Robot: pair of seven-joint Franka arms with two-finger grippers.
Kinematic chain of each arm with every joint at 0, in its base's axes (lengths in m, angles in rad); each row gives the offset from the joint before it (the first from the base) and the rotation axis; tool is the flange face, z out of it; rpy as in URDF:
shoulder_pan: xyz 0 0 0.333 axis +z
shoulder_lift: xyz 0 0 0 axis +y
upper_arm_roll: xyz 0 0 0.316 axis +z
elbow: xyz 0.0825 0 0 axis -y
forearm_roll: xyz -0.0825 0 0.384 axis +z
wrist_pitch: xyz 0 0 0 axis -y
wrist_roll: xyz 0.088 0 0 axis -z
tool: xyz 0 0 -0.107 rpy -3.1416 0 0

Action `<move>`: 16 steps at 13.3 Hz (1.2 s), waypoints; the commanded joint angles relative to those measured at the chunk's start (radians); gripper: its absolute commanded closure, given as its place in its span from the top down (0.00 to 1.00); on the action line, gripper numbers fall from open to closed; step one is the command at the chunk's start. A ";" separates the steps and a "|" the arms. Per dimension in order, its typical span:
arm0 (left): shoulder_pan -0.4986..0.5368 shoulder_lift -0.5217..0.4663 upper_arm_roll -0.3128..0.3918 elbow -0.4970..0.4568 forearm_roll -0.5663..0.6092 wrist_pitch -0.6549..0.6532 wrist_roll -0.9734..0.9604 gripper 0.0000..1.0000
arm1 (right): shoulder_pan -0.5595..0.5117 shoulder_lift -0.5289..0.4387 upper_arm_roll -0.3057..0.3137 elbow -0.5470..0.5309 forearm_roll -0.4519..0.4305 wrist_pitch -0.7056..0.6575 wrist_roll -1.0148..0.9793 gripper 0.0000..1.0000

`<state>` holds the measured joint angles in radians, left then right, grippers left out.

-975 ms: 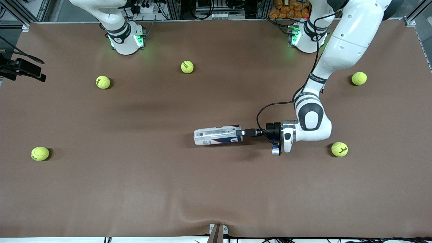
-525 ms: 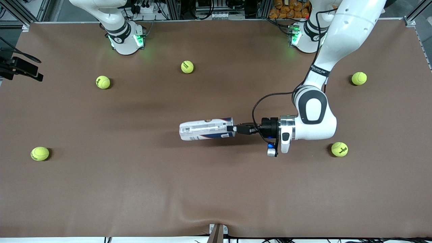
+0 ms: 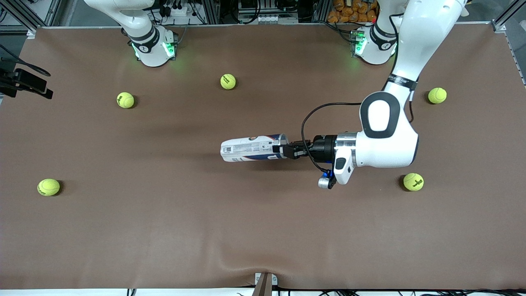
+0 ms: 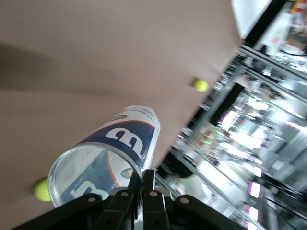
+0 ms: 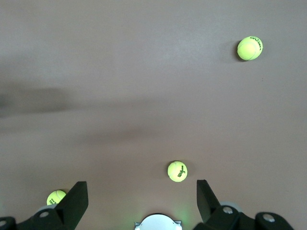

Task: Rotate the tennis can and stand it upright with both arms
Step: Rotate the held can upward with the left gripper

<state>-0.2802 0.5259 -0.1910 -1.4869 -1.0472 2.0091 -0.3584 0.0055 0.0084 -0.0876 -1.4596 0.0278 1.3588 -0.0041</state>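
Next, I release the tennis can from my left gripper upright on the bare brown table [image 3: 283, 163] just below its silver rim. The can now hangs over the table's middle.
The tennis can [image 3: 251, 149], clear with a white and dark-blue label, hangs almost level over the middle of the table. My left gripper [image 3: 283, 150] is shut on its silver rim at the open mouth, one finger inside and one outside. The left wrist view looks along the tennis can [image 4: 120, 148] from that mouth, with the left gripper [image 4: 143, 184] pinching the rim. My right gripper [image 5: 141, 203] is open and empty, waiting high over the table by its own base [image 5: 158, 223]; it shows partly at the left edge of the front view.
Several yellow-green tennis balls lie scattered on the brown table: one [image 3: 228, 81] by the right arm's base, one [image 3: 413, 181] under the left arm's elbow, one [image 3: 437, 95] at the left arm's end. My black right gripper juts in at the right arm's end.
My left gripper has lifted the can off the table and carried it a little toward the right arm's end; the left forearm has swung upward. The right gripper stayed open.
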 commanded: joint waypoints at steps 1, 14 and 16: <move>-0.037 0.002 0.004 0.036 0.139 0.003 -0.059 0.00 | 0.013 -0.016 -0.011 0.002 0.014 -0.001 0.004 1.00; -0.249 0.016 0.021 0.158 0.917 -0.087 -0.129 0.00 | -0.030 -0.010 -0.011 0.038 -0.005 0.002 0.018 1.00; -0.293 0.022 0.021 0.158 1.001 -0.104 -0.128 0.00 | -0.025 -0.005 -0.011 0.038 -0.003 0.002 0.018 1.00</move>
<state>-0.5315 0.5266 -0.1853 -1.3683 -0.1234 1.9461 -0.4721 -0.0191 0.0050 -0.1036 -1.4293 0.0268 1.3615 -0.0034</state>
